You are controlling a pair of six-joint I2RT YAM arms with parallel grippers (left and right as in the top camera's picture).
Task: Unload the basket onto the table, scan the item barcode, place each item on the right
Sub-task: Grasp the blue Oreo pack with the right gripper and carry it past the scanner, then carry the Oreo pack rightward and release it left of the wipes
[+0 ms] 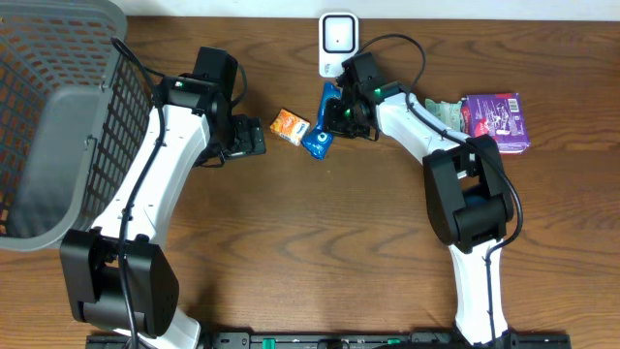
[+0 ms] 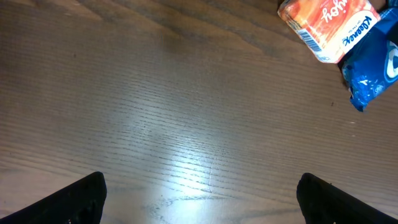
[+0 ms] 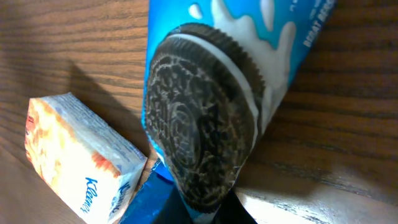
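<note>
I will release the blue cookie packet on wood (image 1: 365, 139) with my right gripper, between the tissue pack and the pale green wrapper.
A blue cookie packet (image 3: 211, 93) with a big sandwich cookie printed on it fills the right wrist view. My right gripper (image 3: 212, 215) is shut on its near end. From overhead the packet (image 1: 329, 97) lies just below the white scanner (image 1: 337, 41), with the right gripper (image 1: 343, 116) on it. An orange and white tissue pack (image 1: 289, 126) lies to its left, touching a blue wrapper end (image 1: 316, 143). My left gripper (image 1: 250, 137) hovers left of the tissue pack. It stands open (image 2: 200, 186) over bare wood, with the tissue pack (image 2: 328, 25) at its view's top right.
A grey mesh basket (image 1: 58, 126) takes up the table's left end. A purple packet (image 1: 496, 120) and a pale green wrapper (image 1: 443, 110) lie at the right, beside the right arm. The table's back edge runs just behind the scanner.
</note>
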